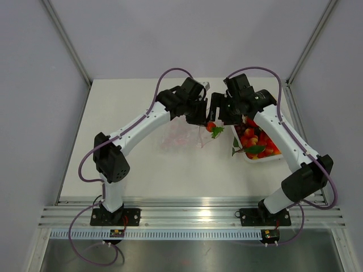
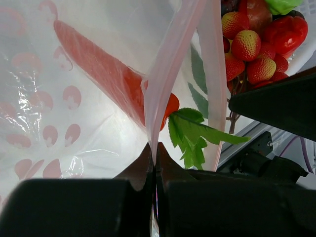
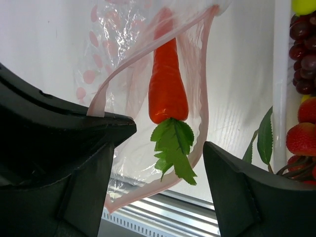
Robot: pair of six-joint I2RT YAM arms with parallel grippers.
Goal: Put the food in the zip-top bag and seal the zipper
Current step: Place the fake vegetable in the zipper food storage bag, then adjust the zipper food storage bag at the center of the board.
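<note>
Carrot leaves, green, overhang the bag's edge; my right gripper should grab the bag's loose pink edge (image 3: 204, 111) and raise its opening so the carrot slides in.
The zip-top bag (image 1: 176, 136) lies mid-table, its mouth lifted toward the tray. My left gripper (image 2: 154, 150) is shut on the pink zipper (image 2: 163, 74) and holds that edge up. An orange toy carrot (image 3: 167, 86) lies inside the bag's mouth, and its green leaves (image 3: 174, 148) stick out over the lip. My right gripper (image 3: 160, 143) is open just outside the mouth. The leaves hang between its fingers without touching them. In the top view the carrot (image 1: 211, 127) sits right below both grippers. More food (image 1: 255, 139) fills the white tray.
The white tray (image 1: 262, 159) stands right of the bag, with strawberries (image 2: 252, 47), dark grapes (image 3: 303, 54) and leafy pieces in it. A metal rail (image 1: 187, 215) runs along the table's near edge. The two grippers hang close together above the bag's mouth.
</note>
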